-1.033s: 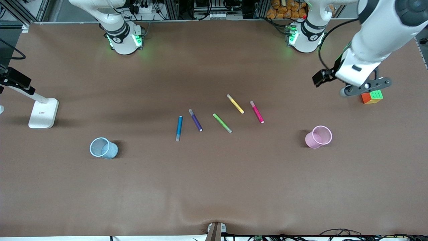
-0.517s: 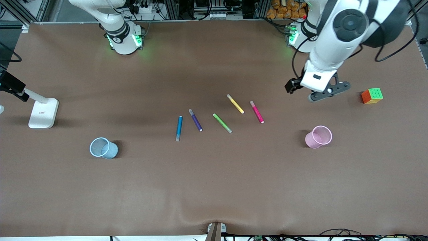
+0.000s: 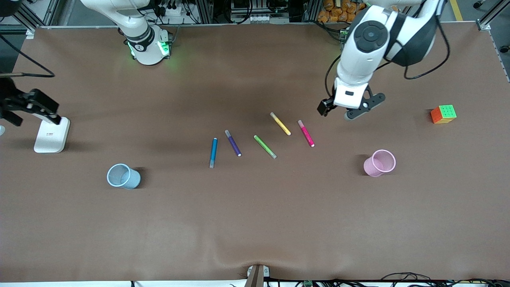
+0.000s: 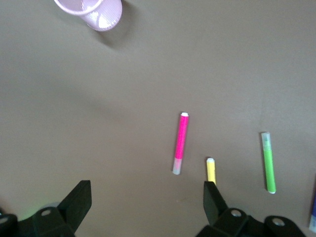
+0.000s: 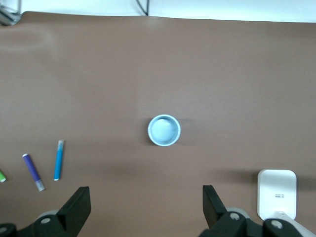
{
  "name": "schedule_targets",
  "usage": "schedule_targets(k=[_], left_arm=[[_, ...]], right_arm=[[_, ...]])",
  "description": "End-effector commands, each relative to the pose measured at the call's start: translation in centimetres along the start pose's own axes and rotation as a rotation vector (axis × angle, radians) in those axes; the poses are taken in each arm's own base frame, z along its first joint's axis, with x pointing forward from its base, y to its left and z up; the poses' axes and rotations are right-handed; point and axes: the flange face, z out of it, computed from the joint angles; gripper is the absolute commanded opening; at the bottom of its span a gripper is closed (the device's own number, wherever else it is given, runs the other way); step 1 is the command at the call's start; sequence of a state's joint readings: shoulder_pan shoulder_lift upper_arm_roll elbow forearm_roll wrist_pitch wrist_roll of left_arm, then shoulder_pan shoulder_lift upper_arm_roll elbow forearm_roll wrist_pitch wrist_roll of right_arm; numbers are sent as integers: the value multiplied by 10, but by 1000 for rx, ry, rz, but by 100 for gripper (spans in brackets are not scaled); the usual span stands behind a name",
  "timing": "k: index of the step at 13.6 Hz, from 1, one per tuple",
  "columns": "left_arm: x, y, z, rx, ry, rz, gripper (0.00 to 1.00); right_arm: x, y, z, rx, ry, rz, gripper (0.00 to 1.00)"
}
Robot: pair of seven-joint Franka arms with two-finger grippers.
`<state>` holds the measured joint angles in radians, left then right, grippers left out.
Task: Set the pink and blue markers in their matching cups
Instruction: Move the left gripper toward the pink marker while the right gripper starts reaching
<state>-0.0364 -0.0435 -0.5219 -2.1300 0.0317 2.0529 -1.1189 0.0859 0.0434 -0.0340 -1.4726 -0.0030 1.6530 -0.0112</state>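
Observation:
I should close my left gripper on the clear cap of the pink marker (image 3: 301,123) (image 4: 177,165), at the marker's end farther from the pink cup.
The pink marker (image 3: 306,133) lies on the brown table among other pens; it also shows in the left wrist view (image 4: 180,143). The blue marker (image 3: 213,152) lies toward the right arm's end of the row and shows in the right wrist view (image 5: 58,160). The pink cup (image 3: 379,162) (image 4: 94,10) and the blue cup (image 3: 123,175) (image 5: 164,130) stand upright and empty. My left gripper (image 3: 354,108) (image 4: 147,192) is open and empty above the table beside the pink marker. My right gripper (image 3: 30,104) (image 5: 146,193) is open, high over the white stand.
A purple pen (image 3: 233,142), a green pen (image 3: 265,146) and a yellow pen (image 3: 280,123) lie between the two markers. A colour cube (image 3: 443,114) sits toward the left arm's end. A white stand (image 3: 51,135) stands at the right arm's end.
My left gripper has swung from over the colour cube toward the pink marker. My right gripper has shifted a little over the white stand. The pens and cups have not moved.

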Motion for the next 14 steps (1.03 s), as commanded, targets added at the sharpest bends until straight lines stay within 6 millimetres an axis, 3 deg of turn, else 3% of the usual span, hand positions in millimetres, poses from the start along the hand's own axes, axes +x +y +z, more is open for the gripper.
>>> schedule_targets(k=[1, 3, 6, 12, 14], left_arm=[[-17, 2, 11, -7, 65, -68, 100], [-33, 8, 19, -2, 121, -84, 100], [-49, 14, 30, 13, 148, -61, 100], [-86, 34, 80, 53, 276, -24, 100], [-96, 39, 96, 58, 303, -11, 99]], right_arm=[[-9, -26, 0, 5, -69, -45, 100], [-15, -38, 8, 8, -126, -73, 100], [-11, -87, 20, 12, -136, -156, 100], [-26, -172, 28, 24, -152, -299, 100], [-30, -189, 29, 26, -153, -326, 100]])
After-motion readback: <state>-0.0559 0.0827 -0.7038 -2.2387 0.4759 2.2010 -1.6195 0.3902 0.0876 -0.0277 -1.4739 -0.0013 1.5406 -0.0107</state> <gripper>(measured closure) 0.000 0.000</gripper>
